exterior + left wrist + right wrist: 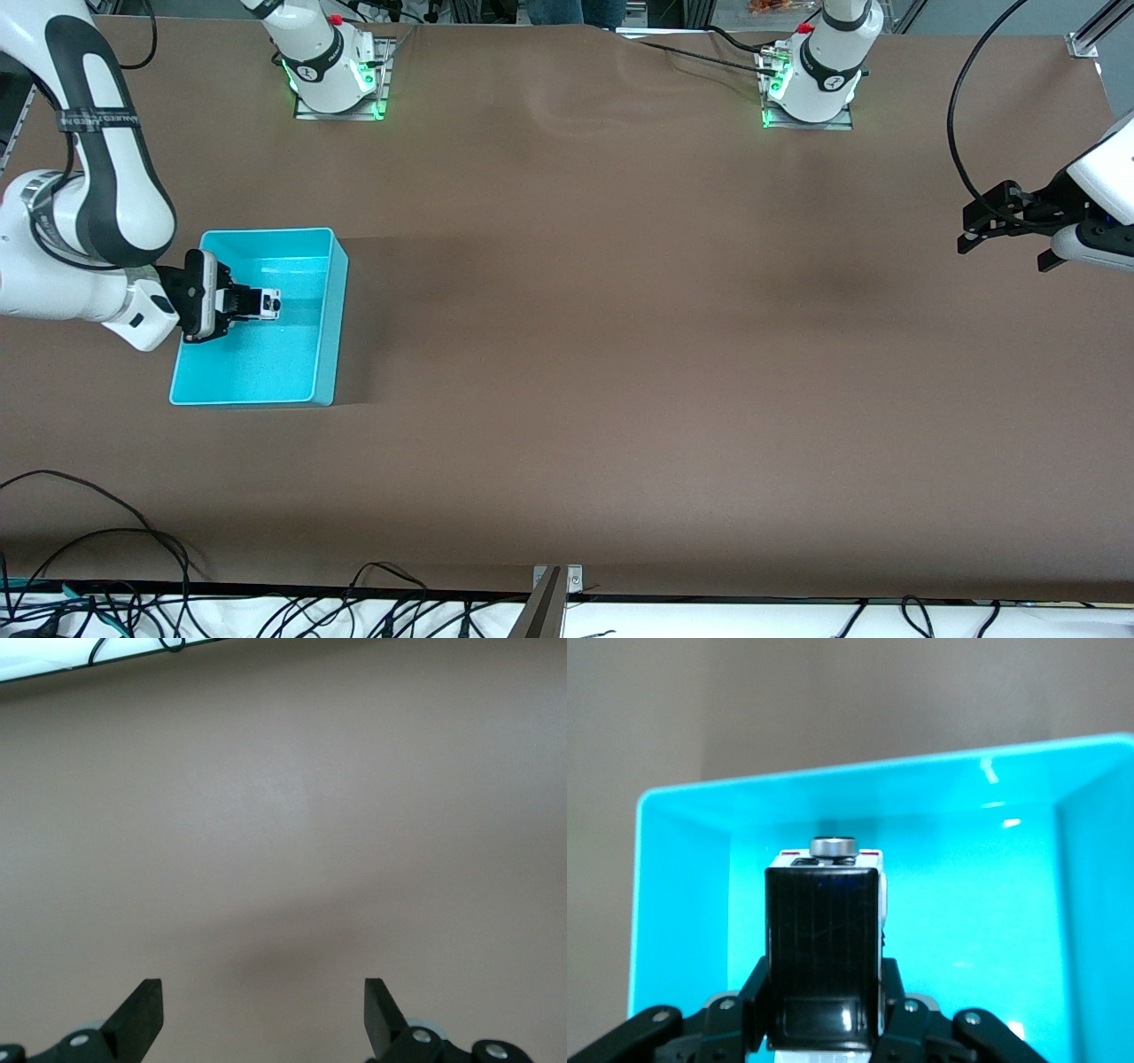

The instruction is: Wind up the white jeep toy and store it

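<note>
My right gripper should put the white jeep toy down on the bottom of the cyan bin, just behind its middle (275,293) (821,935). The jeep toy is now held over the bin's inside.
My right gripper (257,303) is shut on the white jeep toy (267,303) and holds it over the inside of the cyan bin (323,354), at the right arm's end of the table. In the right wrist view the jeep toy (824,948) shows its black roof between the fingers (899,992), with the bin's cyan wall (682,904) around it. My left gripper (1005,237) waits open above bare table at the left arm's end. The left wrist view shows its fingertips (142,1010) wide apart with nothing between them.
The brown table (620,354) spreads between the two arm bases (337,97) at the back. Black cables (106,549) lie along the table's edge nearest the front camera. A cable loop (966,133) hangs by the left arm.
</note>
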Robot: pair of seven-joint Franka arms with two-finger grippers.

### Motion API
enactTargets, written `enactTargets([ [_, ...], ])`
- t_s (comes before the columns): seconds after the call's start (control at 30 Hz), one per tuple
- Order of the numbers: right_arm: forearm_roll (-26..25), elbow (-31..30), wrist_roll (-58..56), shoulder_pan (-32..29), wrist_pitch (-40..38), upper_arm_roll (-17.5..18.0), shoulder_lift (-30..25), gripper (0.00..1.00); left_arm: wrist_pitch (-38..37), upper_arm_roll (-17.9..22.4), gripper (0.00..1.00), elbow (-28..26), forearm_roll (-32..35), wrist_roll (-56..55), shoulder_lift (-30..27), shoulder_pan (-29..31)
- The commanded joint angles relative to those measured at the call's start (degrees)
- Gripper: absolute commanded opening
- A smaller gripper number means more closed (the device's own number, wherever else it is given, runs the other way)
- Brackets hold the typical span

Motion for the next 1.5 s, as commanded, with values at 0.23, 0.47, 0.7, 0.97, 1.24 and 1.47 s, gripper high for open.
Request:
enactTargets([
  [0.23,1.4,-11.6,-1.7,-0.1,11.0,-0.6,-1.9,0.13,-0.3,0.0,1.00,2.1,1.3,0.6,1.2,0.0],
  [0.47,1.4,-13.9,-1.8,0.0,13.7,-0.6,-1.6,0.26,-0.3,0.0,1.00,2.1,1.0,0.6,1.2,0.1],
  [0.7,1.4,-14.7,-1.9,-0.1,15.2,-0.6,-0.8,0.80,-0.3,0.0,1.00,2.1,1.0,0.4,1.4,0.0],
  [0.97,1.4,-14.2,-2.3,0.0,14.6,-0.5,-0.9,1.00,0.0,0.0,1.00,2.8,0.9,0.4,2.1,0.0],
  [1.24,1.4,-6.8,-1.6,0.2,6.1,0.7,-2.3,1.00,0.0,0.0,1.00,2.8,0.9,0.4,2.1,0.1],
  [1.47,1.3,5.4,8.4,0.5,-5.8,1.4,-2.4,1.00,0.0,0.0,1.00,2.8,0.9,0.3,2.1,0.0],
])
